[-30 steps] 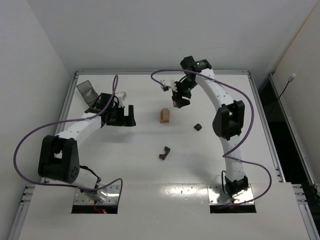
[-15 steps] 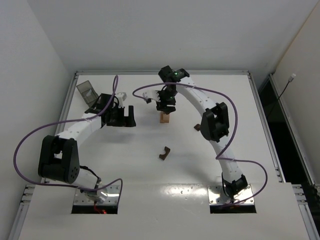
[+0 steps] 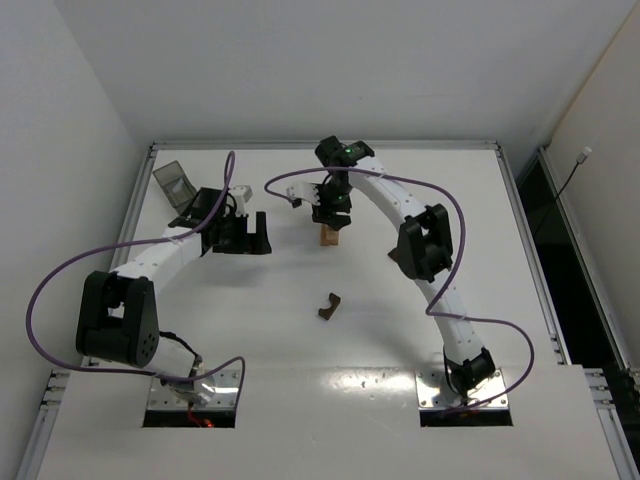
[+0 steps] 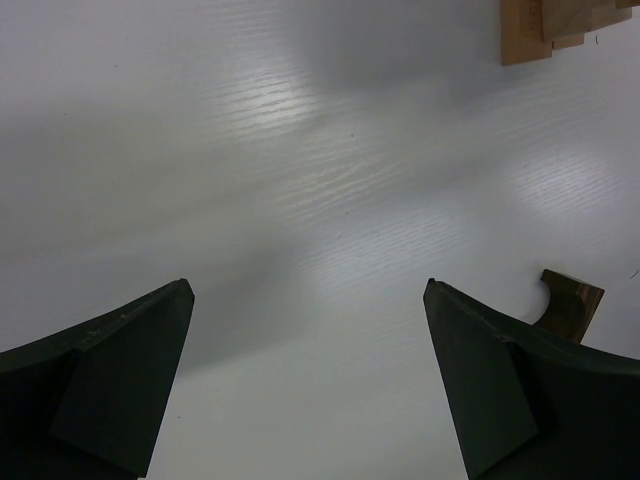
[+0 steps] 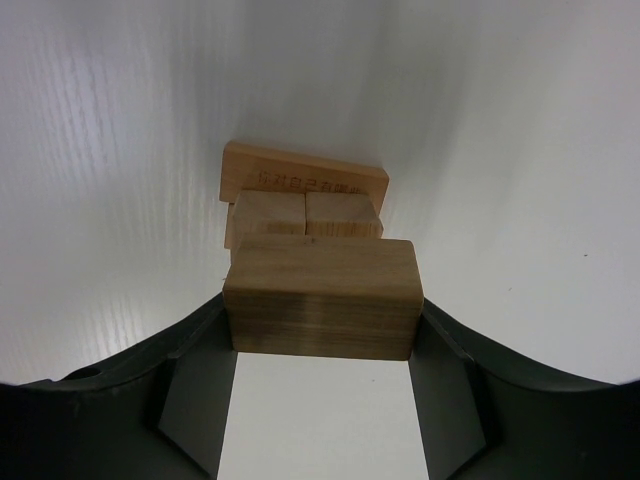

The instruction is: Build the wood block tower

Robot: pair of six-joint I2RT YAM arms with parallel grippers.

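The brown brick will be set down by my right gripper across the tops of the two light cubes [image 3: 329, 222] [image 5: 307, 238].
The tower [image 3: 329, 238] is a low stack of light tan blocks at the table's middle back. In the right wrist view it is a flat tan brick [image 5: 300, 175] with two light cubes [image 5: 305, 215] side by side on it. My right gripper [image 3: 332, 212] [image 5: 320, 325] is shut on a darker brown brick [image 5: 320, 297] and holds it right over the cubes. I cannot tell if the brick touches them. The dark arch [image 3: 329, 305] [image 4: 570, 300] lies on the table nearer the arms. My left gripper [image 3: 250, 232] [image 4: 308, 290] is open and empty, left of the tower [image 4: 555, 25].
A small dark translucent tray [image 3: 173, 182] sits at the back left corner. The raised table rim [image 3: 320, 145] runs along the back. The right arm's elbow [image 3: 425, 245] hangs over the table right of the tower.
My right arm swung left from the back right, carrying the brown brick, and now holds it over the tower. The left arm has not moved.
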